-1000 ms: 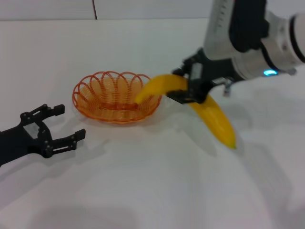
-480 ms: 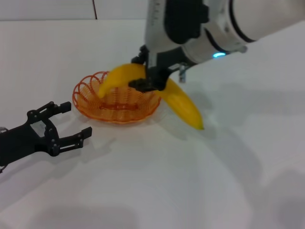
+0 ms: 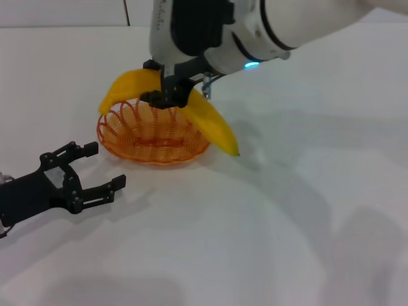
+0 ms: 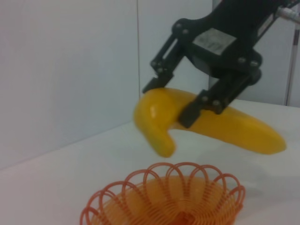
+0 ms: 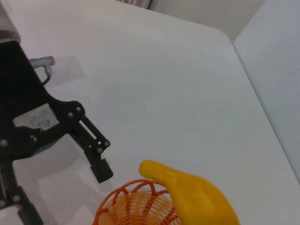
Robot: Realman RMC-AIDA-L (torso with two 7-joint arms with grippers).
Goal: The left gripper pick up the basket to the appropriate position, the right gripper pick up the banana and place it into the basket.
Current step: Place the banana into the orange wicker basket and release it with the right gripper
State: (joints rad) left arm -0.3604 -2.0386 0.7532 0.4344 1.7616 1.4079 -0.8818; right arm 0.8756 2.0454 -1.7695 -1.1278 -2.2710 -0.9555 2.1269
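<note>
The banana, now held above the basket's far rim, will be let go by my right gripper across the orange wire basket (image 3: 168,121), with one tip sticking out over the basket's rim.
The orange wire basket (image 3: 153,155) sits on the white table, left of centre. My right gripper (image 3: 167,97) is shut on the yellow banana (image 3: 213,127) and holds it in the air above the basket's far rim. One banana end reaches past the basket's left side and the other hangs down past its right rim. The left wrist view shows the banana (image 4: 225,129) in the right gripper (image 4: 168,103) above the basket (image 4: 164,201). My left gripper (image 3: 106,166) is open and empty, low at the front left, a short way from the basket. One of its fingers (image 5: 96,152) shows in the right wrist view beside the basket (image 5: 126,206).
The white table (image 3: 268,229) spreads to the front and right of the basket. A white wall (image 3: 64,13) with a dark seam runs along the table's far edge. The right arm (image 3: 255,32) reaches in from the upper right.
My right gripper has carried the banana leftward, from right of the basket to above it. My left gripper has crept slightly right, toward the basket, still open.
</note>
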